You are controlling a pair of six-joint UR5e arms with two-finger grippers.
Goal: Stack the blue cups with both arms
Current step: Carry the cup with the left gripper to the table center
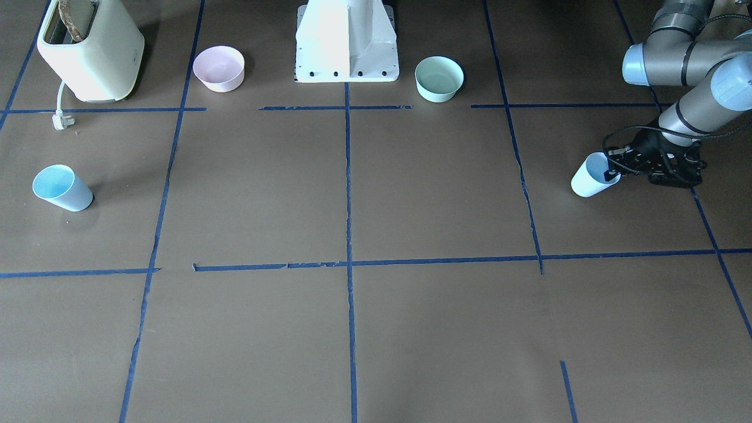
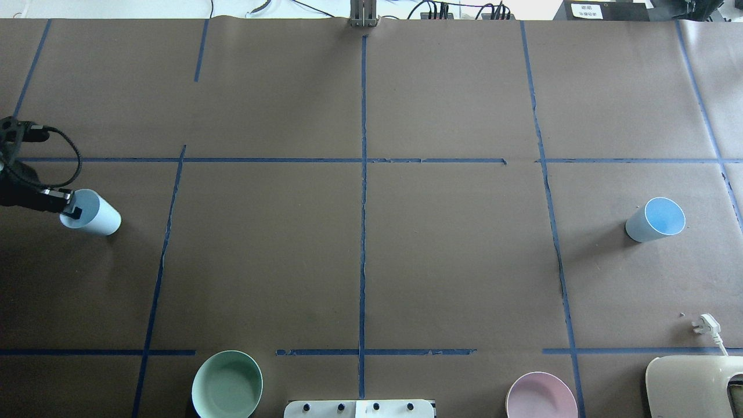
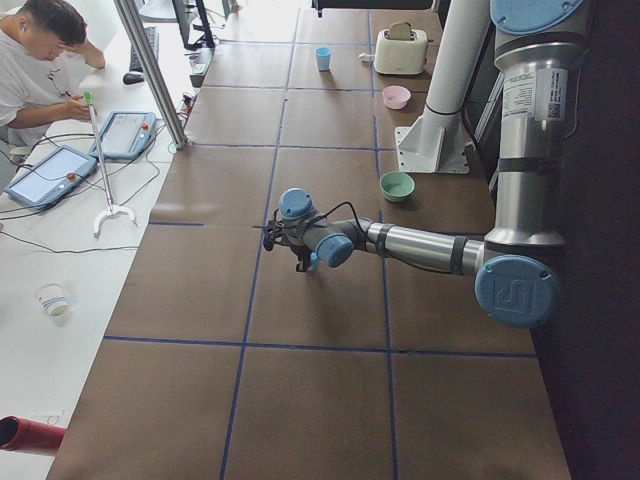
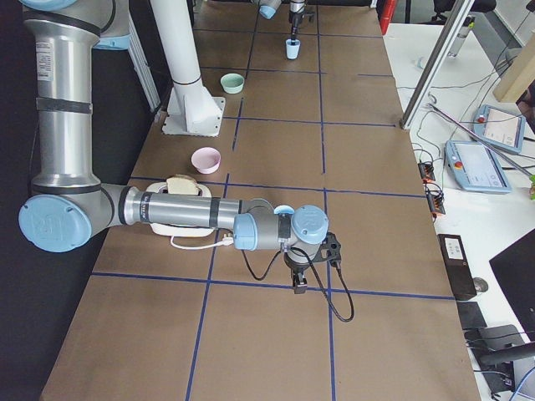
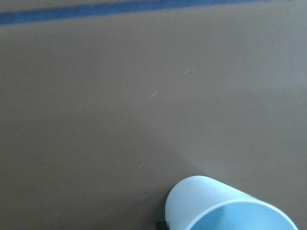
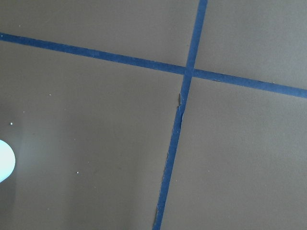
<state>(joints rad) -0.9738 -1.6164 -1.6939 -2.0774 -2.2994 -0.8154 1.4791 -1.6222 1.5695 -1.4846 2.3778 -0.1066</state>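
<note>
Next, my left gripper lets go of the pale-blue cup on the blue tape line straight out from the white pedestal (image 1: 354,183).
One pale-blue cup (image 1: 592,179) stands near the table's left end. It also shows in the overhead view (image 2: 96,216) and at the bottom of the left wrist view (image 5: 225,206). My left gripper (image 1: 612,170) (image 2: 65,206) is at its rim, one finger inside and one outside, shut on the rim. The second blue cup (image 1: 60,188) (image 2: 656,219) stands alone near the right end. My right gripper (image 4: 298,282) shows in the exterior right view, high above bare table and apart from that cup. I cannot tell whether it is open or shut.
A cream toaster (image 1: 91,50) with its loose plug (image 1: 60,120), a pink bowl (image 1: 218,68), the white pedestal (image 1: 346,41) and a mint-green bowl (image 1: 439,78) line the robot's side. Blue tape lines grid the brown table. An operator (image 3: 40,70) sits beyond the far edge.
</note>
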